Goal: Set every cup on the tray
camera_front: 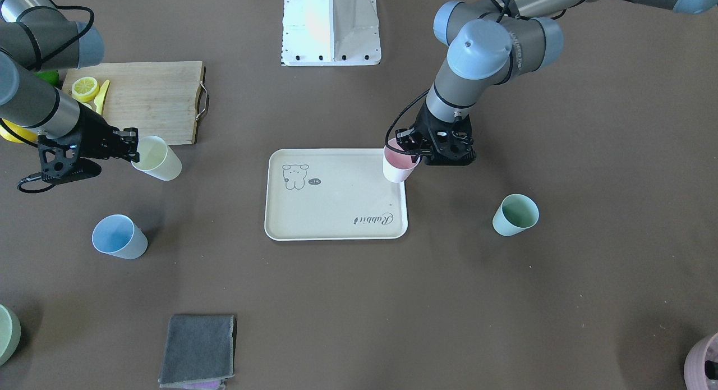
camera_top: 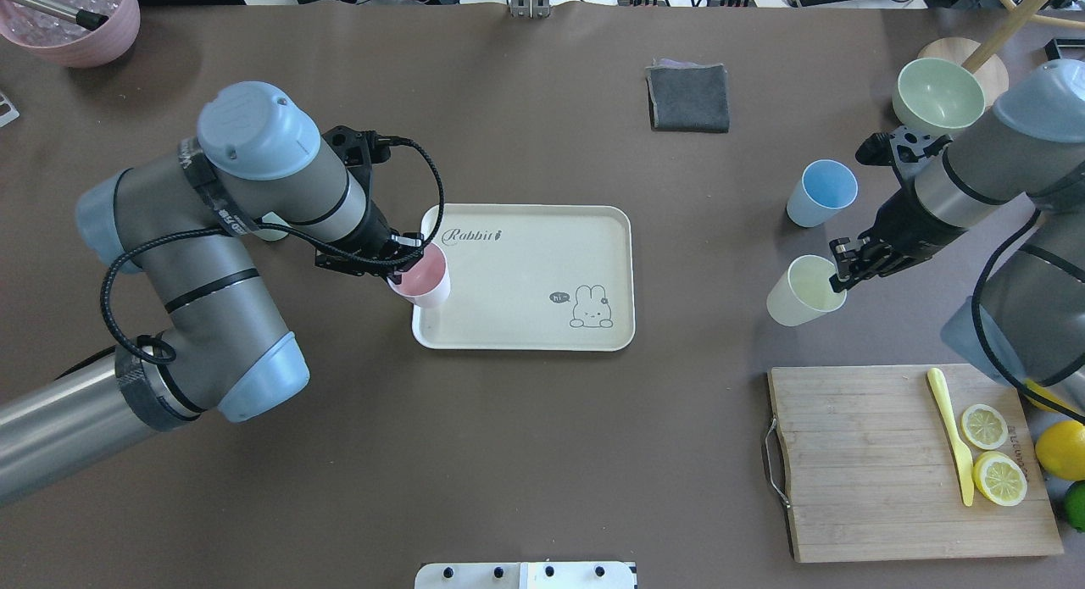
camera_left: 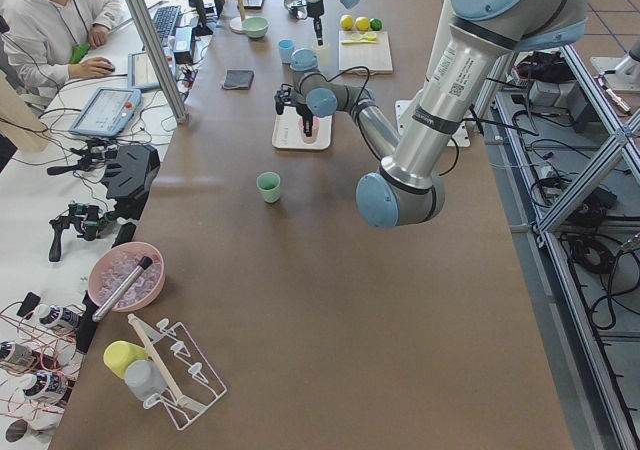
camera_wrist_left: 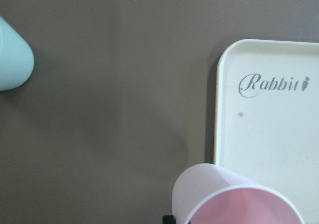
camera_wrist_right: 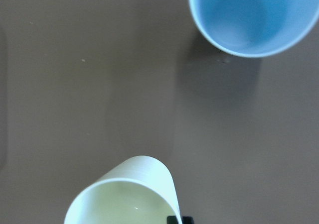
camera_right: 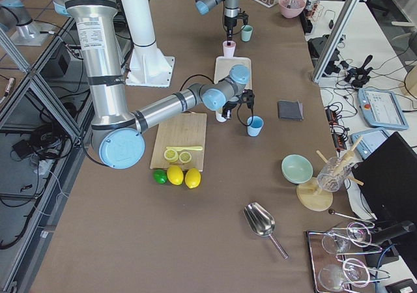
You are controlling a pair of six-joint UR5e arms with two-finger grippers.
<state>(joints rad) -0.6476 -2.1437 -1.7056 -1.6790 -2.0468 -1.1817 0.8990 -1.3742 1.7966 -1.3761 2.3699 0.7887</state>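
Observation:
Next, my right gripper puts the pale yellow cup down on the cream tray's corner (camera_front: 283, 179) by the bunny drawing.
My left gripper (camera_front: 412, 152) is shut on the rim of the pink cup (camera_front: 399, 165) and holds it over the short edge of the cream tray (camera_front: 336, 210) next to the "Rabbit" script; the cup also shows in the left wrist view (camera_wrist_left: 234, 199). My right gripper (camera_top: 842, 271) is shut on the rim of the pale yellow cup (camera_top: 801, 292), off the tray. The light blue cup (camera_top: 820, 192) stands on the table just beyond it. The mint green cup (camera_front: 515, 214) stands on the table on the tray's other side. No other cup is over the tray.
A wooden cutting board (camera_top: 856, 462) with lemon halves (camera_top: 983, 426) and a yellow knife lies near my right arm. A folded grey cloth (camera_top: 688, 97), a pale green bowl (camera_top: 938, 95) and a pink container (camera_top: 76, 17) stand at the far side.

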